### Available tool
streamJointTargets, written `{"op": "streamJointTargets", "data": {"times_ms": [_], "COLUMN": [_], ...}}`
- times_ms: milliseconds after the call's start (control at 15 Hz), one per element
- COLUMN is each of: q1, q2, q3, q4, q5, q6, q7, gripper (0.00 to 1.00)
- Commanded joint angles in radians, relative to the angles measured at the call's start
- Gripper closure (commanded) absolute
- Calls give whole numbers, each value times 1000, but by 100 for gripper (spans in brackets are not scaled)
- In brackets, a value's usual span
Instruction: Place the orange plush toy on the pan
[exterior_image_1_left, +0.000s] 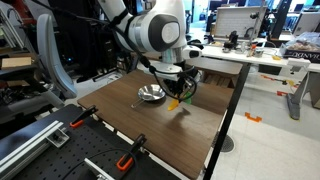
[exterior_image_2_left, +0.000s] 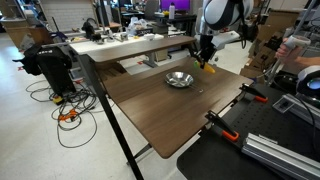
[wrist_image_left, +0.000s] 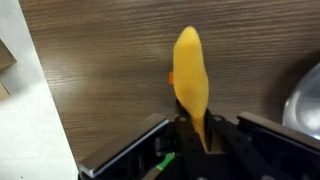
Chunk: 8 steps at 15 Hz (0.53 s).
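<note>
Next, I let go of the orange plush toy inside the silver pan (exterior_image_1_left: 149, 94), close to the pan's handle. The toy is now held beside the pan.
The orange plush toy (wrist_image_left: 190, 75) is long, orange-yellow and carrot-shaped. It hangs from my gripper (wrist_image_left: 197, 135), which is shut on it near its green leafy end. In both exterior views the toy (exterior_image_1_left: 176, 100) (exterior_image_2_left: 208, 68) is held just above the brown table, beside the pan. The pan (exterior_image_1_left: 151, 94) (exterior_image_2_left: 179, 79) is small, round, shiny silver metal and stands empty on the table. In the wrist view only its rim (wrist_image_left: 305, 105) shows at the right edge. My gripper (exterior_image_1_left: 180, 88) (exterior_image_2_left: 206, 58) is to the side of the pan, not over it.
The brown wooden table (exterior_image_1_left: 130, 120) (exterior_image_2_left: 160, 110) has orange-handled black clamps along one edge (exterior_image_1_left: 126, 161) (exterior_image_2_left: 222, 128). Desks with equipment stand behind (exterior_image_1_left: 250, 50) (exterior_image_2_left: 130, 40). The table's edge (wrist_image_left: 40, 110) shows at the left in the wrist view.
</note>
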<state>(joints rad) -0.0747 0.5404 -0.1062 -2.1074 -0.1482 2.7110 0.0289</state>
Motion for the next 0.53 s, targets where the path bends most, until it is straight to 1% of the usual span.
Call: {"op": "streamJointTargets", "data": {"times_ms": [0, 200, 467], "q1": [21, 36, 58], "q2": [-110, -143, -145], "q3": [35, 75, 114], "q4": [-62, -65, -66], "q5": [23, 37, 52], "q6": [-14, -27, -31], "q7": [-25, -28, -27], "gripper": [97, 97, 97]}}
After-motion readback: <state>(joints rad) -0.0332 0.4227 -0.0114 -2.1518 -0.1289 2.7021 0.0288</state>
